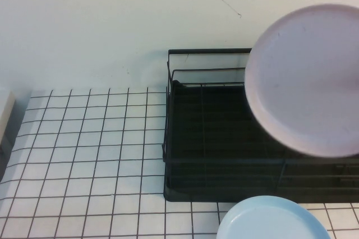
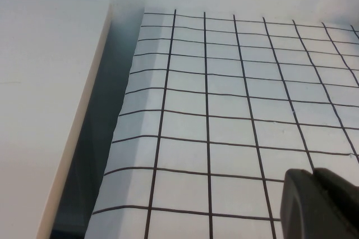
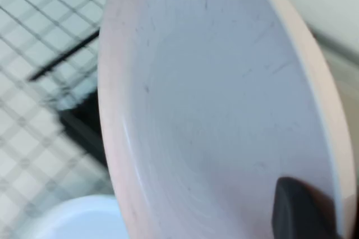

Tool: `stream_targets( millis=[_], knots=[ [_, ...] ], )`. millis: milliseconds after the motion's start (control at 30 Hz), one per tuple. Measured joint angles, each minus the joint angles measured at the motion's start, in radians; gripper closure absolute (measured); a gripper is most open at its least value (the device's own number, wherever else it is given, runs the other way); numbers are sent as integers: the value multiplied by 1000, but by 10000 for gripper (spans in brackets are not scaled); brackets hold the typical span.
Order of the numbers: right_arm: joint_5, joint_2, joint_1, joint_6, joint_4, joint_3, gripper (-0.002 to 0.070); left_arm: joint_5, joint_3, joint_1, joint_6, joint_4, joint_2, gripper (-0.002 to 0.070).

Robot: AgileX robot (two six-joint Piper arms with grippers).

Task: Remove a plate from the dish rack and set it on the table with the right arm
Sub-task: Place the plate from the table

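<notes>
Next, my right gripper sets the pale pink plate down on the light blue plate [image 1: 276, 229] [image 3: 90, 225] in front of the rack. The pink plate now hangs over the black rack.
The pale pink plate [image 1: 307, 79] hangs in the air, tilted up on edge, over the right part of the black dish rack [image 1: 219, 138]. In the right wrist view the plate [image 3: 213, 104] fills the picture. My right gripper [image 3: 331, 205] is shut on its rim, with one black finger [image 3: 297, 211] lying on the plate's inner face. In the high view the right gripper is hidden. My left gripper [image 2: 314, 185] is shut and empty, low over the gridded table [image 2: 224, 110] near its left edge.
A light blue plate [image 1: 273, 219] lies on the table [image 1: 84, 155] in front of the rack, also in the right wrist view [image 3: 73, 219]. A white block [image 2: 45, 110] stands off the table's left edge. A white wall rises behind.
</notes>
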Motion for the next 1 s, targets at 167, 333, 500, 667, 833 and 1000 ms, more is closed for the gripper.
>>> stream_targets(
  millis=[167, 333, 500, 667, 833, 1000],
  knots=[
    [62, -174, 0, 160, 119, 233, 583, 0, 0, 0, 0, 0, 0, 678],
    [-28, -387, 0, 182, 305, 601, 583, 0, 0, 0, 0, 0, 0, 678],
    [-174, -509, 0, 151, 438, 905, 583, 0, 0, 0, 0, 0, 0, 678],
    [-291, -511, 0, -9, 529, 1038, 583, 0, 0, 0, 0, 0, 0, 678],
    [-359, -511, 0, -186, 564, 1062, 583, 0, 0, 0, 0, 0, 0, 678],
    [-376, -499, 0, -247, 584, 1064, 583, 0, 0, 0, 0, 0, 0, 678]
  ],
)
